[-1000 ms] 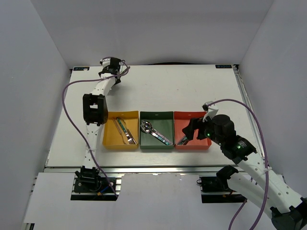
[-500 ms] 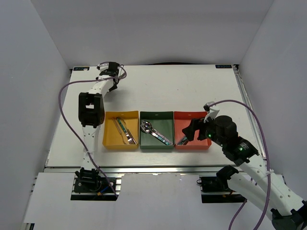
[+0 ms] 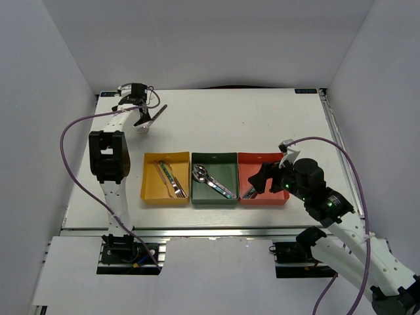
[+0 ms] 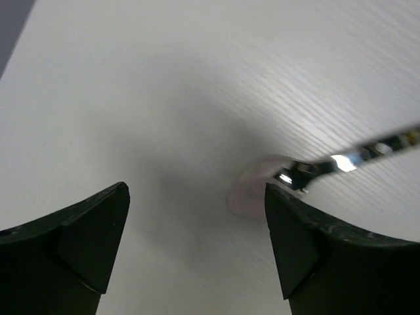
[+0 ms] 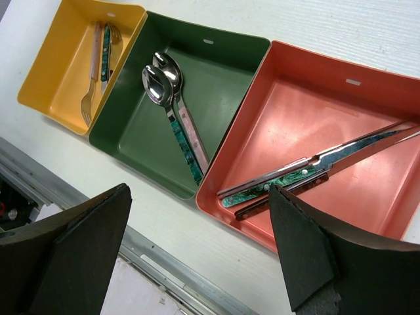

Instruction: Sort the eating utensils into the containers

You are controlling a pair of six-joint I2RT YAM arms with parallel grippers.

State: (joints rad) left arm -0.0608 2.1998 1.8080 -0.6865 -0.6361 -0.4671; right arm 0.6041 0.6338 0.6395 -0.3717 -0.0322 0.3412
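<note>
My left gripper's open fingers are short of the utensil's pale head, so next I move across and close them on the utensil's dark handle [image 4: 357, 157].
A single utensil [image 3: 156, 115] with a dark patterned handle lies on the table at the far left. In the left wrist view its handle [image 4: 380, 144] runs right from a pale head just ahead of my right finger. My left gripper [image 3: 139, 117] [image 4: 197, 256] is open and empty beside it. The yellow tray [image 3: 165, 155] [image 5: 59, 79] holds forks [image 5: 98, 59]. The green tray [image 3: 214, 155] [image 5: 138, 131] holds two spoons [image 5: 167, 85]. The red tray [image 3: 262, 155] [image 5: 295, 118] holds knives [image 5: 315, 174]. My right gripper [image 3: 260, 178] [image 5: 197, 256] is open and empty above the red tray's near edge.
The three trays stand side by side in a row at mid-table. A metal rail [image 5: 164, 275] runs along the table's near edge. White walls close in the table on the left, back and right.
My left arm has swung to the left, and the utensil now shows on the table beside its gripper. The right arm has barely moved.
</note>
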